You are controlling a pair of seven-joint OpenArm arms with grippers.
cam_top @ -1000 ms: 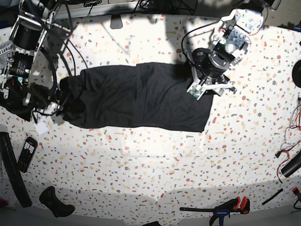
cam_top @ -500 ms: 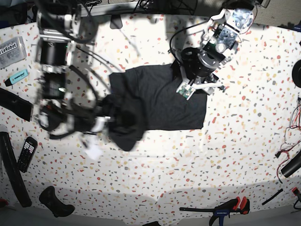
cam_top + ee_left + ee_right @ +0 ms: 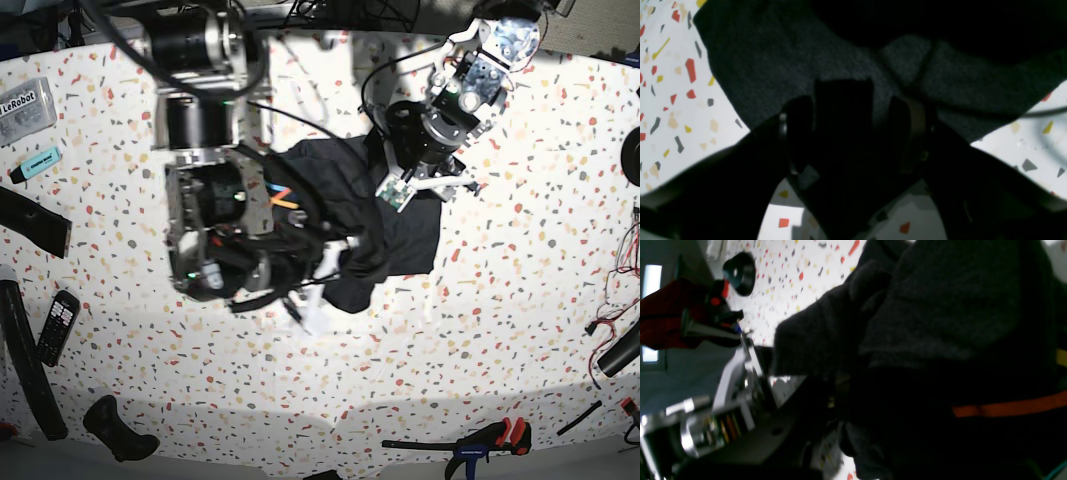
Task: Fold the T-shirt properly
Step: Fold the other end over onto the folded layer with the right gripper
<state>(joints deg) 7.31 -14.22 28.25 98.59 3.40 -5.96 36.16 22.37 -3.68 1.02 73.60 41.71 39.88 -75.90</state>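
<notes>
Next, I let go of the lifted fabric with my right gripper on the charcoal T-shirt's edge [image 3: 424, 246] facing the cables, near my left gripper.
The dark charcoal T-shirt [image 3: 395, 235] lies bunched on the speckled table, with its left end lifted and carried over the rest. My right gripper [image 3: 345, 268] is shut on that lifted fabric. In the right wrist view the cloth [image 3: 933, 316] drapes over the gripper [image 3: 840, 386], and an orange line of the print [image 3: 1007, 408] shows. My left gripper [image 3: 400, 185] sits at the shirt's far edge. In the left wrist view its dark fingers [image 3: 800, 133] are open over the grey fabric [image 3: 773, 56]; the gripper [image 3: 853, 133] is in deep shadow.
A remote [image 3: 57, 325], a black controller [image 3: 120, 430] and a black strip [image 3: 30, 220] lie at the left. A teal marker [image 3: 38, 163] and a labelled box [image 3: 25, 105] are at far left. A clamp [image 3: 480, 445] lies at the front, cables [image 3: 625, 250] at the right edge.
My right arm has swung to the right, carrying the shirt's left end over the body. The shirt went from spread flat to a shorter, bunched fold. My left arm has barely moved.
</notes>
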